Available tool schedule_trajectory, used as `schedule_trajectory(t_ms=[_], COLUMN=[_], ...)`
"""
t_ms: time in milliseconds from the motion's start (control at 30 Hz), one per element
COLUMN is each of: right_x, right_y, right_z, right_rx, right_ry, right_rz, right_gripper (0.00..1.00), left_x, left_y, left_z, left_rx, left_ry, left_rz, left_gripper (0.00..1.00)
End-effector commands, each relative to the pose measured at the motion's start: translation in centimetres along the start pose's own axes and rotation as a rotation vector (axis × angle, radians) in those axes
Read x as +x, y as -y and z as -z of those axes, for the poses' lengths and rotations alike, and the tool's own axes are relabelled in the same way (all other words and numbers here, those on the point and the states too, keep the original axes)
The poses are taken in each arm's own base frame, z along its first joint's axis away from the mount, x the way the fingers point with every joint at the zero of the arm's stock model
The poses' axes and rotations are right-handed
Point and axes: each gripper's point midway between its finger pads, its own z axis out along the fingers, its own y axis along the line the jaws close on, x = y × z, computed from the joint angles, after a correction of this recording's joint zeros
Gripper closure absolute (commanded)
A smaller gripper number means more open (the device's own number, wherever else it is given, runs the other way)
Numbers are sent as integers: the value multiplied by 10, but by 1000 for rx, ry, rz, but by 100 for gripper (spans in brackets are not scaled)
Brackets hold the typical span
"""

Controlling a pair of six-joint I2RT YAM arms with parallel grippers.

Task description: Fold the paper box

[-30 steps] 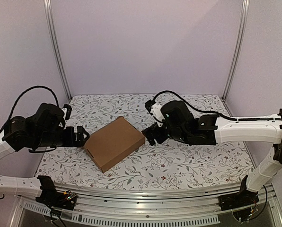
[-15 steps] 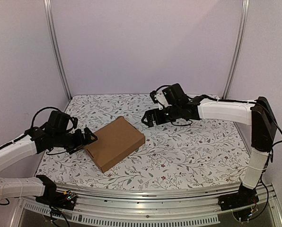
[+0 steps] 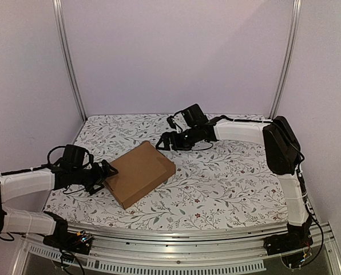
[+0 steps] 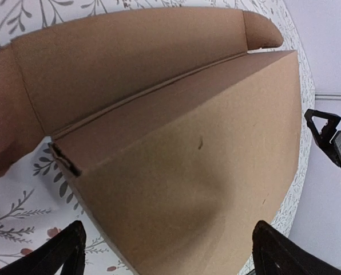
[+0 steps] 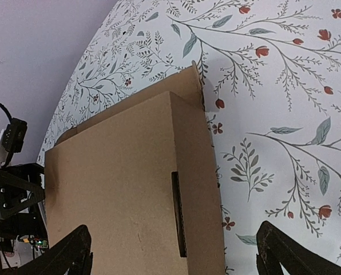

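My right gripper is to close next on the paper box's short side with the dark slit (image 3: 163, 157) (image 5: 187, 212), which is opposite the paper box's side by my left gripper.
The paper box (image 3: 141, 173) is plain brown cardboard, lying shut and flat on the floral cloth left of centre. My left gripper (image 3: 106, 173) is low at its left corner, fingers spread wide, nothing between them. In the left wrist view the paper box (image 4: 187, 143) fills the frame ahead of the left gripper (image 4: 167, 232), with a side flap and rounded tabs showing. My right gripper (image 3: 163, 142) hovers open just beyond the box's far corner. In the right wrist view the paper box (image 5: 119, 189) lies below the right gripper (image 5: 171, 232), with a dark slit (image 5: 178, 212) in its side wall.
The floral tablecloth (image 3: 233, 183) covers the table. Two metal posts (image 3: 70, 63) (image 3: 285, 57) stand at the back corners against pale walls. An aluminium rail (image 3: 187, 235) runs along the near edge. The right arm (image 3: 245, 130) stretches across the back of the table.
The right arm has stretched out and swung its gripper from the box's right side towards its far corner. The left arm has dropped lower, its gripper staying at the box's left corner.
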Motion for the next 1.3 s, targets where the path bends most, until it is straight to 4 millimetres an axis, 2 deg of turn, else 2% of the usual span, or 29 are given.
schedule_trajectory(t_ms=[0,67,100,200,400,567,733,867,967,1267], right_x=[2,8,8,17,40,59,77,79,83,71], right_y=[4,9,8,16,20,18,15,5,-1,-21], right_z=[-25,-39,-43,-54,-66,-66,-54,-36,-21,14], right_rx=[-73,-92,-104,-105,-153,-219,-258,-310,-323,-387], right_ry=[-53,-79,-86,-108,-169,-193,-194,-144,-129,-7], right_rz=[-77,-107,-121,-144,-178,-221,-259,-249,-240,-221], right_gripper=[1,2,2,3,4,8,12,16,24,51], left_x=[-4,1,-2,2,10,18,30,38,41,37], left_y=[-4,-10,-6,-13,-21,-23,-21,-21,-17,1], left_z=[-11,-18,-20,-28,-39,-48,-61,-69,-71,-61], left_rx=[32,18,39,27,35,47,86,104,123,171], left_ry=[0,-29,-21,-38,-77,-124,-204,-246,-268,-276], left_rz=[38,46,41,47,54,44,30,8,-22,-121], left_gripper=[1,1,0,0,1,5,12,20,24,26])
